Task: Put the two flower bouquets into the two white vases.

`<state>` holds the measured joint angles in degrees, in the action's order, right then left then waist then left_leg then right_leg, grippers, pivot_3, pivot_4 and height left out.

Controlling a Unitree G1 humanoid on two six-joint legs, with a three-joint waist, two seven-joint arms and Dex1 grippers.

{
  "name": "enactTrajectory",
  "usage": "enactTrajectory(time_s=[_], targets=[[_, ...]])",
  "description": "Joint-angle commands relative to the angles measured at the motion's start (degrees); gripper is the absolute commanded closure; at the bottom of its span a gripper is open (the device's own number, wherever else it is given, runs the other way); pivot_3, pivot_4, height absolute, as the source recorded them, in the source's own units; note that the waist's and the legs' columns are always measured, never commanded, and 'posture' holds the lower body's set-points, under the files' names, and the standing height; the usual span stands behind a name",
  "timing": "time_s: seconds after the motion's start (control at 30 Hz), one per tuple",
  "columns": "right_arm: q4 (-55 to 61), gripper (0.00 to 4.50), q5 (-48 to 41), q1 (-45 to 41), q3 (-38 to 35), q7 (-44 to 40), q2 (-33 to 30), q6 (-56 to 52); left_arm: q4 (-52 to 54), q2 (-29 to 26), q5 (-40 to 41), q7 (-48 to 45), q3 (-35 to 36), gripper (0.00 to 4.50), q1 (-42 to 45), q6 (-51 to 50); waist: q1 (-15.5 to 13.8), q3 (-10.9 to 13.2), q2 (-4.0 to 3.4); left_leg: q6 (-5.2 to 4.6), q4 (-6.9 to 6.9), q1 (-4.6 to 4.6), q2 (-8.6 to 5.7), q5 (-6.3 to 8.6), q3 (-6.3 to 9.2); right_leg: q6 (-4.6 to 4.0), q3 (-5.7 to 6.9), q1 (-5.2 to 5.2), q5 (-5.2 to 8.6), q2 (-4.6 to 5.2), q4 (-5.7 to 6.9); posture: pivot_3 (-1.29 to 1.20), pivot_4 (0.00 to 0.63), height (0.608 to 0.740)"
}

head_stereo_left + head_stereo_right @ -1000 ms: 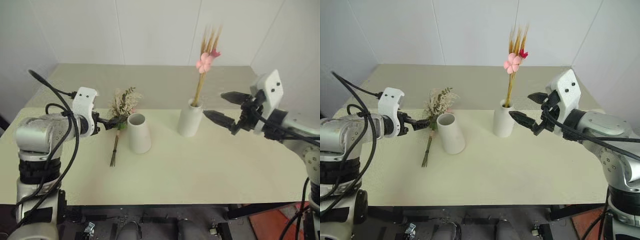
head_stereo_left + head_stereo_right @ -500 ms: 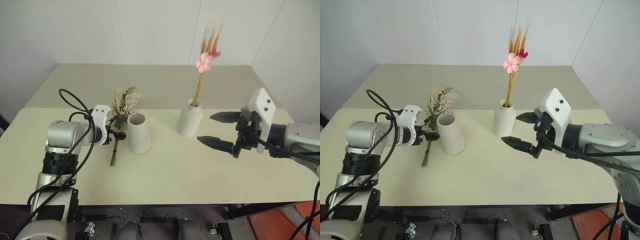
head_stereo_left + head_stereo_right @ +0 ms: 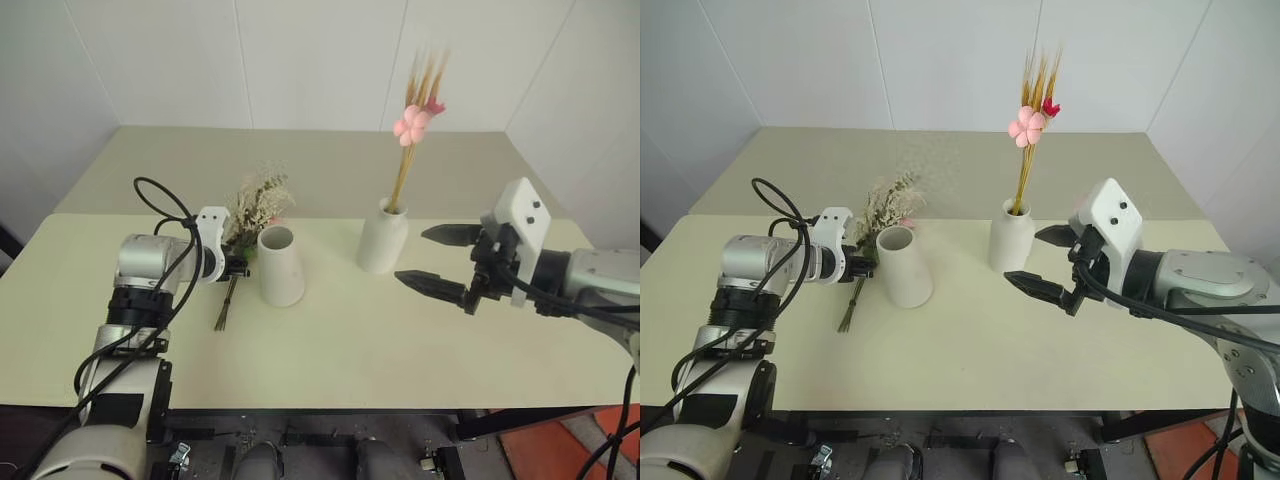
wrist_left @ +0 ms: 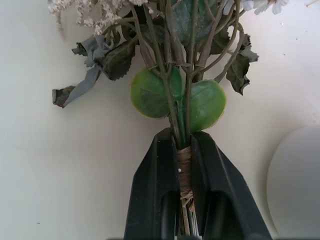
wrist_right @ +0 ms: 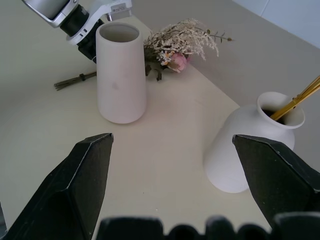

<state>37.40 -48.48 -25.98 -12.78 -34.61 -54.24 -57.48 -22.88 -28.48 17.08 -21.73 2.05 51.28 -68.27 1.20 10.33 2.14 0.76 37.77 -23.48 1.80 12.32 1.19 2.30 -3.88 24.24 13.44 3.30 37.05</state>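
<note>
Next, my left gripper lets go of the bushy bouquet with its stems inside the opening of the cone-shaped white vase (image 3: 278,239).
The bushy bouquet (image 3: 258,200) of cream sprigs and green leaves lies on the table, just left of the cone-shaped white vase (image 3: 280,265). My left gripper (image 4: 183,140) is shut on its dark stems at the twine wrap, low over the tabletop. Its stem ends (image 3: 224,315) stick out behind the gripper toward the front. The slim bouquet (image 3: 412,120) with pink blossoms stands in the bottle-shaped white vase (image 3: 382,238). To the right of that vase my right gripper (image 3: 410,255) hovers open, holding nothing.
The pale table (image 3: 330,350) has bare surface in front of both vases and between them. White walls close off the back. A black cable (image 3: 160,200) loops above my left arm.
My left gripper has gone from open to shut on the bushy bouquet's stems, moving down and forward. My right gripper drew back from the bottle vase, then stayed still.
</note>
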Motion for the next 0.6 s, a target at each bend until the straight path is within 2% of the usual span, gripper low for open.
enactTrajectory(time_s=[0.03,0.1,0.2,0.33,0.4,0.5,0.6], targets=[[0.98,0.00,0.63,0.15,-1.79,0.90,0.23,1.85,1.77,2.35,-1.32,6.83,7.01,4.41,1.69,10.42,-0.27,0.00,0.00,0.00,0.00,0.00,0.00,0.00,0.01,0.00,0.00,0.00,0.00,0.01,0.01,0.00,0.150,0.740],[1.16,0.00,0.96,0.51,-2.07,1.07,0.41,2.29,4.27,4.83,1.17,9.90,13.93,4.41,2.13,19.21,-0.41,0.01,0.01,0.00,0.04,-0.05,0.01,0.00,0.03,0.00,0.03,0.01,-0.02,0.01,-0.01,0.00,0.150,0.740],[1.60,0.00,2.36,1.49,-2.17,1.61,0.59,3.43,8.40,7.32,6.77,11.97,22.52,4.41,4.33,25.42,-0.43,0.01,0.02,0.00,0.04,-0.18,0.01,0.00,0.03,0.00,0.03,0.09,-0.05,0.05,-0.04,0.00,0.150,0.740],[2.53,0.00,2.57,4.41,-3.52,2.67,1.49,3.61,14.01,8.00,17.34,2.62,29.23,4.41,4.45,33.32,-0.44,0.01,0.02,0.00,0.06,-0.26,-0.04,0.00,0.03,0.05,0.06,0.11,-0.08,0.10,-0.06,0.00,0.150,0.740],[3.62,0.00,2.53,6.66,-3.97,2.78,1.79,3.93,15.85,7.90,28.17,-4.57,34.08,4.41,4.18,31.63,-0.45,0.00,0.02,0.01,0.06,-0.23,-0.05,0.00,0.03,0.05,0.06,0.07,-0.08,0.11,-0.07,0.00,0.150,0.740],[4.17,0.00,2.90,8.00,-4.07,3.68,2.61,4.53,16.37,6.59,35.00,-13.12,34.63,4.41,2.34,30.33,-0.34,0.00,0.01,0.01,0.08,-0.14,-0.05,0.00,0.03,0.06,0.06,0.02,-0.08,0.09,-0.03,0.00,0.150,0.740],[4.34,0.00,3.40,8.21,-3.87,4.61,3.55,5.05,15.09,6.95,38.72,-16.61,33.35,4.41,2.03,29.51,-0.36,0.00,0.02,0.01,0.09,0.07,-0.06,-0.01,0.02,0.07,0.06,-0.16,-0.07,0.07,-0.02,0.00,0.150,0.740]])
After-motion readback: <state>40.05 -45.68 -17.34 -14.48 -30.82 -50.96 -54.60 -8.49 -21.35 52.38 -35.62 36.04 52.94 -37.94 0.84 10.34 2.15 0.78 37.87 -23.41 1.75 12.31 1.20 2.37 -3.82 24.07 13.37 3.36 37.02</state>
